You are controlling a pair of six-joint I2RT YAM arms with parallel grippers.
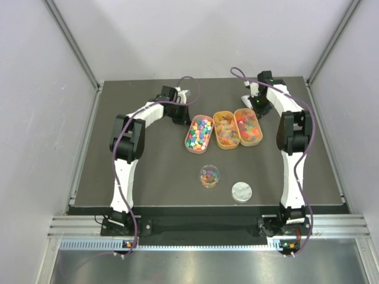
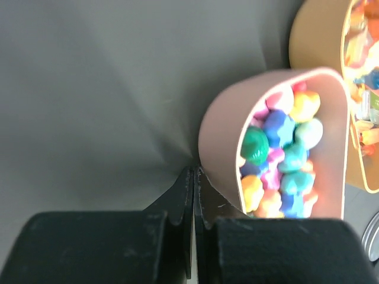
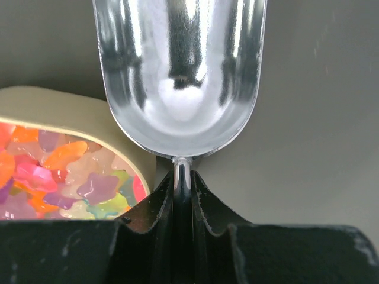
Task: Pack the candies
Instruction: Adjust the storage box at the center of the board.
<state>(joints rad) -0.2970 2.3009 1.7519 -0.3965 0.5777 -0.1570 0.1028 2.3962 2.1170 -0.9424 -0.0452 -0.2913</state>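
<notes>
The robot's left gripper is closed against the outer side of the slanting pink tray, so it should open and grip the tray's rim (image 2: 241, 158) to straighten the tray.
The candies lie in three oval trays at mid-table: multicoloured ones (image 1: 199, 133) on the left, yellow-orange ones (image 1: 227, 129) in the middle, red-orange ones (image 1: 249, 125) on the right. A few candies sit in the small clear jar (image 1: 209, 176) in front of them. My left gripper (image 1: 179, 117) is shut and empty, its tips (image 2: 193, 173) against the outer wall of the multicoloured tray (image 2: 220, 136). My right gripper (image 3: 182, 177) is shut on the thin handle of an empty silver scoop (image 3: 180, 71), just behind the far end of the right tray (image 3: 71, 106).
The jar's silver lid (image 1: 241, 191) lies flat to the right of the jar, near the front edge. The middle tray (image 2: 317, 41) shows at the upper right of the left wrist view. White walls stand on both sides of the dark table (image 1: 148, 177).
</notes>
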